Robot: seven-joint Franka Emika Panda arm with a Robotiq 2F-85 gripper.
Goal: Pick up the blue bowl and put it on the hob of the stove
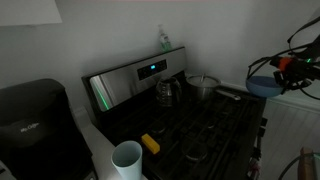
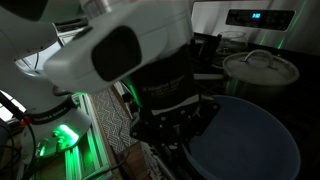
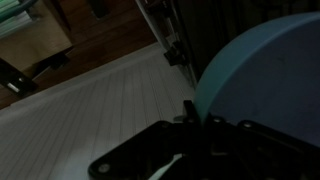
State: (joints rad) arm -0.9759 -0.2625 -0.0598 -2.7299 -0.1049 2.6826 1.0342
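Next, I let go of the blue bowl on the hob's far end [image 1: 244, 91], just past the handle of the silver pot.
My gripper [image 1: 285, 72] is shut on the rim of the blue bowl [image 1: 263, 86] and holds it in the air to the right of the stove. In an exterior view the bowl [image 2: 240, 140] fills the lower right, below my gripper [image 2: 178, 125]. In the wrist view the bowl [image 3: 262, 70] is large at the right, with its rim between my fingers [image 3: 190, 110]. The hob [image 1: 195, 125] is black with dark grates, on a steel range with a teal display [image 1: 150, 69].
A silver pot with a lid [image 1: 203, 86] and a glass coffee pot [image 1: 167, 91] stand at the back of the hob; the silver pot also shows in an exterior view [image 2: 260, 70]. A light blue cup [image 1: 127, 158], a yellow object [image 1: 150, 144] and a black coffee maker [image 1: 35, 125] stand at the left.
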